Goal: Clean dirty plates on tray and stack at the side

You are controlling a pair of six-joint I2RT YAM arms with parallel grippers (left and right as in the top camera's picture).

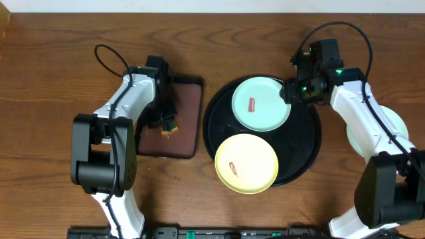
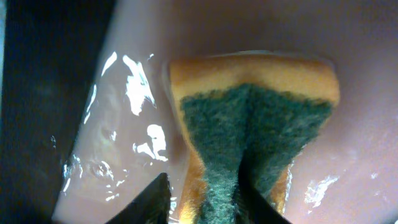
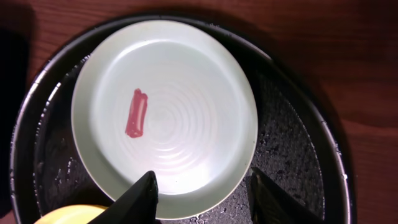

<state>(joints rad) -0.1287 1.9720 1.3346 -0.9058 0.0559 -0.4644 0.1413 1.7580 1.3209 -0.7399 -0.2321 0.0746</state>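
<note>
Next, I close my right gripper on the mint-green plate's rim (image 1: 289,108) (image 3: 250,158), on the side of the plate away from the brown tray, so I can hold it for wiping.
The black round tray (image 1: 302,146) holds a mint-green plate (image 1: 261,103) with a red smear and a yellow plate (image 1: 246,162) with a smear. A second mint plate (image 1: 400,126) lies on the table at the right, partly under my right arm. My right gripper (image 1: 292,89) is open over the mint plate's right rim. In the right wrist view its fingers (image 3: 205,196) straddle the rim of that plate (image 3: 174,106), one over the plate, one over the tray (image 3: 292,155). My left gripper (image 1: 166,123) is shut on a yellow-and-green sponge (image 2: 249,118), fingers (image 2: 205,205) pinching it.
The sponge rests on a wet rectangular brown tray (image 1: 189,106) with a black rim, left of the round tray. Bare wood tabletop (image 1: 40,99) lies at far left and along the back. The yellow plate's edge shows at the bottom left of the right wrist view (image 3: 68,214).
</note>
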